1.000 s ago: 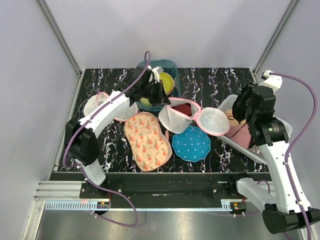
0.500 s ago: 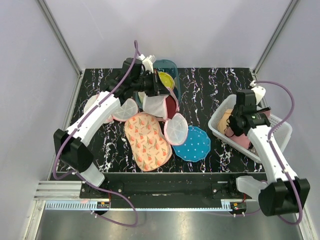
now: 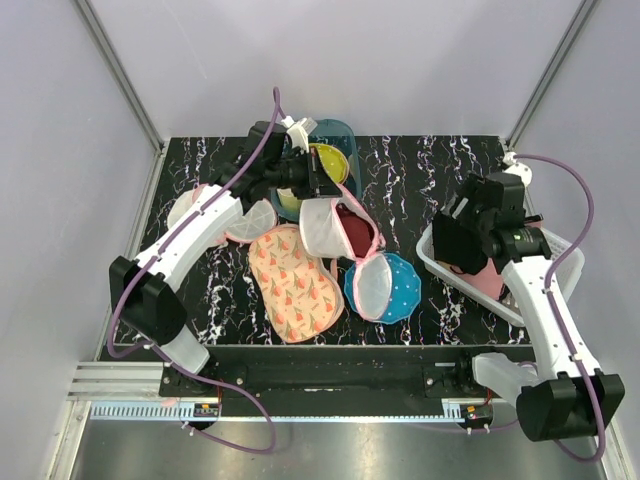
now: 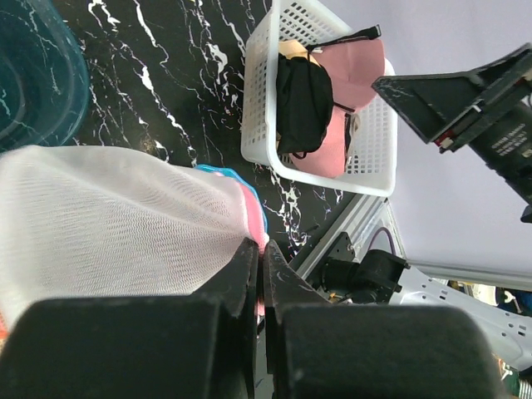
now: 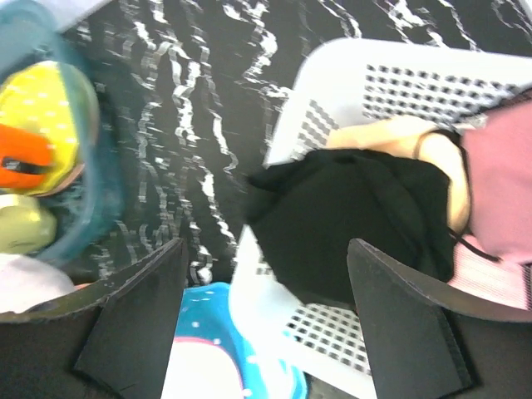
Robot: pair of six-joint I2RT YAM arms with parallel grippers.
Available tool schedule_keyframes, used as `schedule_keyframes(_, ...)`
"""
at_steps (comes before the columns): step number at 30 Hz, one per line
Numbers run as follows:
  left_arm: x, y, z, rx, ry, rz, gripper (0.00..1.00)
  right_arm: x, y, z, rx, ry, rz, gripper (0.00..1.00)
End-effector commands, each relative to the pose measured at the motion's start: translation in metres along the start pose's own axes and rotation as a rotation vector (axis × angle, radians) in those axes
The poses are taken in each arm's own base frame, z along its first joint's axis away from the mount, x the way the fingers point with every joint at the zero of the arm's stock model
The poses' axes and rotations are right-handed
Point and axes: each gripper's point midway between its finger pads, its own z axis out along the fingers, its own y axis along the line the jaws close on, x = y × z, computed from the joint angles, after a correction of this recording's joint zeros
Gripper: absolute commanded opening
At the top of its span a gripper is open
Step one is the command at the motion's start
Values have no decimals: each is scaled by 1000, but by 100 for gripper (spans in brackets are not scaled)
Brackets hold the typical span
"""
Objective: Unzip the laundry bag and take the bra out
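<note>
My right gripper is to close on the exposed part of the deep red cloth [image 3: 361, 238], just inside the opening of the held half of the laundry bag.
My left gripper [image 3: 318, 190] is shut on the pink zip trim of the laundry bag [image 3: 322, 228] and holds it up near the table's middle. The bag's white mesh [image 4: 116, 216] fills the left of the left wrist view, pinched at my fingertips [image 4: 260, 249]. The bag is unzipped: its other half [image 3: 372, 285] hangs lower, and something deep red shows inside the held half. The bra [image 5: 349, 216], black and soft, lies in the white basket [image 5: 332, 66] partly over its rim. My right gripper [image 5: 266, 249] hovers open right above it, touching nothing.
The basket [image 4: 253, 108] at the right also holds peach and pink cloths [image 4: 353, 66]. A teal bowl [image 3: 335, 135] with a yellow item stands behind the bag. A floral fabric piece [image 3: 293, 280] and a blue dotted mat [image 3: 405, 285] lie in front. More mesh pieces [image 3: 195, 205] lie at the left.
My left gripper lifted the bag, and its free half swung down from the right. My right gripper moved over the basket and opened; the black bra now lies below it.
</note>
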Motion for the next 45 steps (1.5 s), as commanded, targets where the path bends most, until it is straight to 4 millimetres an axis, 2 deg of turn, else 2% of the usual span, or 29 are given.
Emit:
schedule_keyframes(1, -17, -25, -6, 98, -54, 64, 0, -12, 45, -16, -179, -5, 4, 84)
schedule_keyframes(3, -15, -23, -3, 103, -45, 59, 0, -1, 49, -15, -178, 16, -20, 83)
schedule_keyframes(6, -14, -21, -2, 100, -38, 59, 0, 19, 76, -24, -296, 64, -36, 78)
schedule_keyframes(10, -13, -18, 1, 94, -30, 58, 0, 62, 120, -46, -463, 197, -21, 75)
schedule_keyframes(12, -12, -17, 2, 93, -25, 54, 0, 71, 136, -54, -525, 218, -3, 75)
schedule_keyframes(13, -12, -17, 3, 92, -24, 52, 0, 84, 144, -58, -554, 255, 15, 75)
schedule_keyframes(14, -13, -17, 3, 94, -27, 53, 0, 85, 150, -58, -578, 252, 28, 75)
schedule_keyframes(19, -14, -20, 4, 106, -22, 44, 0, 114, 160, -47, -592, 353, 146, 79)
schedule_keyframes(25, -10, -19, 2, 107, -18, 44, 0, 132, 174, -42, -629, 418, 200, 81)
schedule_keyframes(32, -9, -18, 2, 107, -18, 44, 0, 143, 191, -39, -673, 467, 211, 81)
schedule_keyframes(38, -10, -19, 2, 108, -22, 47, 0, 152, 200, -32, -683, 492, 215, 77)
schedule_keyframes(40, -10, -19, 2, 110, -19, 48, 0, 151, 201, -31, -684, 482, 217, 68)
schedule_keyframes(41, -9, -19, 1, 110, -19, 48, 0, 150, 201, -31, -683, 476, 217, 59)
schedule_keyframes(42, -8, -18, 2, 106, -19, 47, 0, 145, 202, -32, -688, 456, 211, 27)
schedule_keyframes(44, -8, -16, 2, 100, -19, 46, 0, 137, 201, -36, -690, 429, 204, 2)
schedule_keyframes(45, -7, -15, 3, 95, -19, 46, 0, 128, 204, -38, -697, 401, 192, 0)
